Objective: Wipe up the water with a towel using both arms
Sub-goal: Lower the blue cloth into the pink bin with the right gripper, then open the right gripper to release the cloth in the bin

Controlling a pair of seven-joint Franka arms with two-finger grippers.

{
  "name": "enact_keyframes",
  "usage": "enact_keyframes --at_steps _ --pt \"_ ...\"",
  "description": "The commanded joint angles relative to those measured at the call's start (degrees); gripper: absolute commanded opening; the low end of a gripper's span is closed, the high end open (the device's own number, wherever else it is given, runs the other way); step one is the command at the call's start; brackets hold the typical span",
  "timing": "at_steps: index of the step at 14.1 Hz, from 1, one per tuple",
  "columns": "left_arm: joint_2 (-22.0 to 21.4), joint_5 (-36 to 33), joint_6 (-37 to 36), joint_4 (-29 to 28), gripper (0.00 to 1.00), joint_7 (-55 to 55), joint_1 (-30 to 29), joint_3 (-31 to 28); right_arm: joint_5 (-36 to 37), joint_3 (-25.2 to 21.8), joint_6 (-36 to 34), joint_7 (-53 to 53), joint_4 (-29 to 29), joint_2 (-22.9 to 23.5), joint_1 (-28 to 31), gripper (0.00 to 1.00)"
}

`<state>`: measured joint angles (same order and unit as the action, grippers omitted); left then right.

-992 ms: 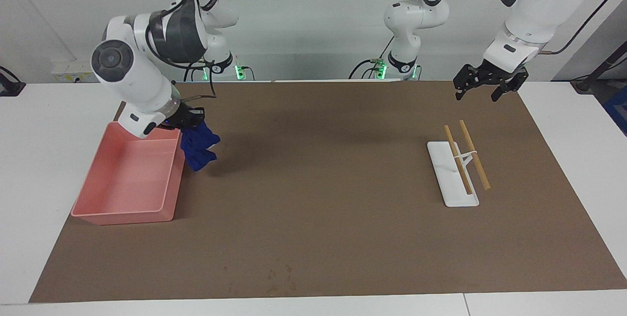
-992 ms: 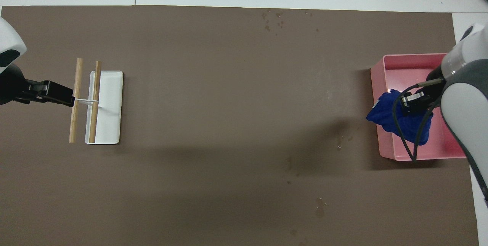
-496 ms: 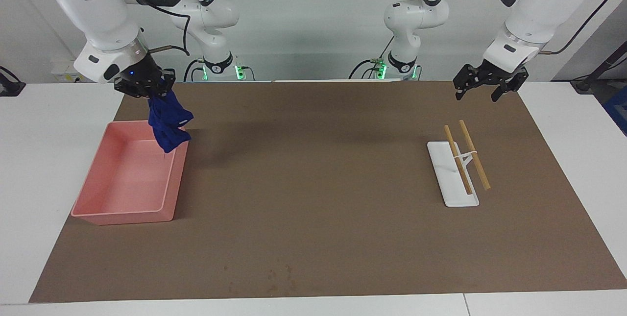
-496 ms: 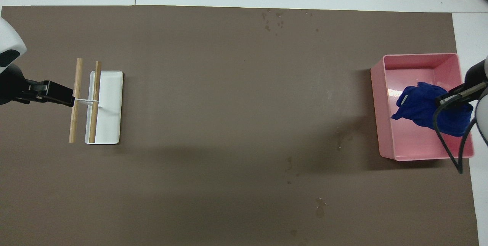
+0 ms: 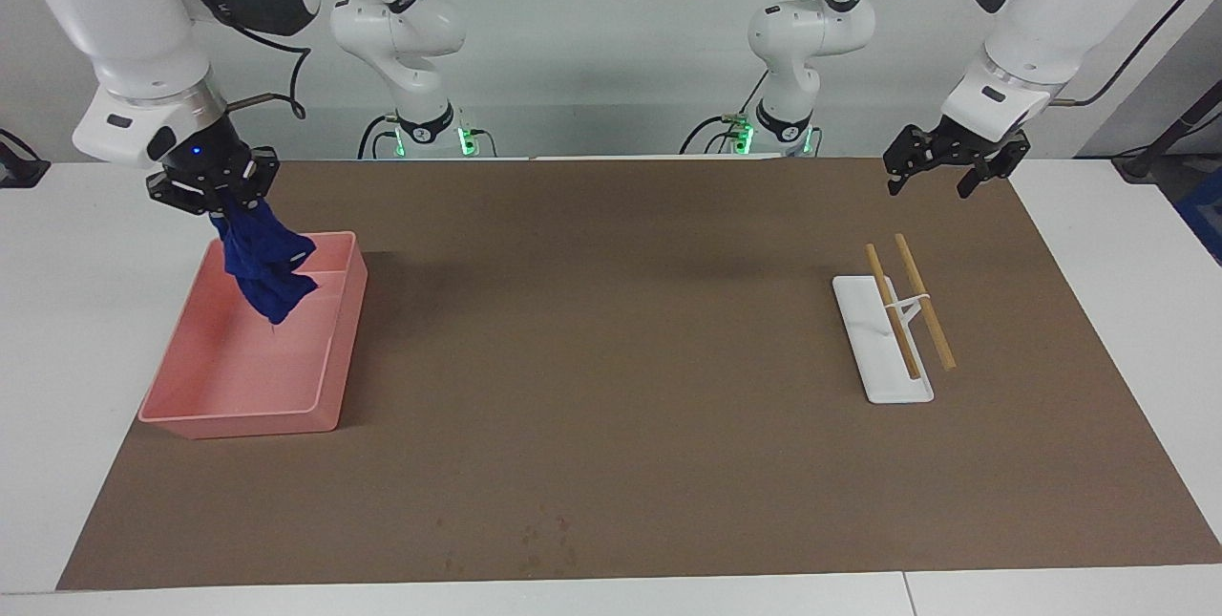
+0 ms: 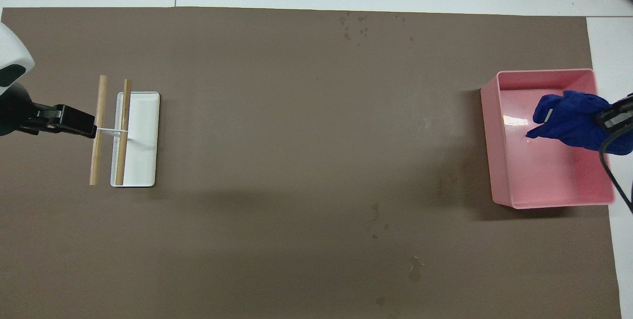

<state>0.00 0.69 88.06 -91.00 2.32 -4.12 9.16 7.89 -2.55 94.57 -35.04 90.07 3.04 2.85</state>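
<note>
The right gripper will release the blue towel inside the pink tray [image 6: 529, 139], beside the tray's side nearest the white rack.
The blue towel [image 5: 263, 265] hangs bunched from my right gripper [image 5: 218, 198], which is shut on its top. It dangles in the air over the pink tray [image 5: 329, 377], its lowest tip clear of the tray floor. From overhead, the towel [image 6: 568, 118] covers the part of the tray [image 6: 487, 136] toward the right arm's end. Faint water specks [image 5: 544, 540] darken the brown mat near its edge farthest from the robots, and also show in the overhead view [image 6: 353, 24]. More water spots [image 6: 376, 212] lie nearer the robots. My left gripper [image 5: 931, 184] waits open in the air.
A white rack with two wooden sticks [image 5: 897, 329] stands on the mat toward the left arm's end; the left gripper [image 6: 81, 123] hovers beside the rack [image 6: 138, 146]. The brown mat [image 5: 621, 358] covers most of the white table.
My right gripper has risen and swung the towel from beside the tray's rim to over the tray, toward the right arm's end. The left arm has not moved.
</note>
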Motion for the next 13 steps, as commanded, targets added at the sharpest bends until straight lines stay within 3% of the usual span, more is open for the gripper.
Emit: enact_keyframes --at_steps 1,7,12,13 --pt "-1.7 -0.9 0.1 -1.7 1.00 0.1 -0.2 0.0 0.9 0.6 5.8 -4.6 4.4 -1.3 3.2 0.00" --pt "-1.6 -0.9 0.1 -1.7 1.00 0.1 -0.2 0.0 0.6 0.6 21.0 -5.7 17.7 -3.0 6.1 0.00" --pt "-1.7 -0.9 0.1 -1.7 1.00 0.1 -0.2 0.0 0.4 0.7 21.3 -1.8 18.4 -1.9 5.6 0.00" --pt "-1.7 -0.9 0.1 -1.7 1.00 0.1 -0.2 0.0 0.3 0.7 21.4 -1.5 18.4 -1.9 5.5 0.18"
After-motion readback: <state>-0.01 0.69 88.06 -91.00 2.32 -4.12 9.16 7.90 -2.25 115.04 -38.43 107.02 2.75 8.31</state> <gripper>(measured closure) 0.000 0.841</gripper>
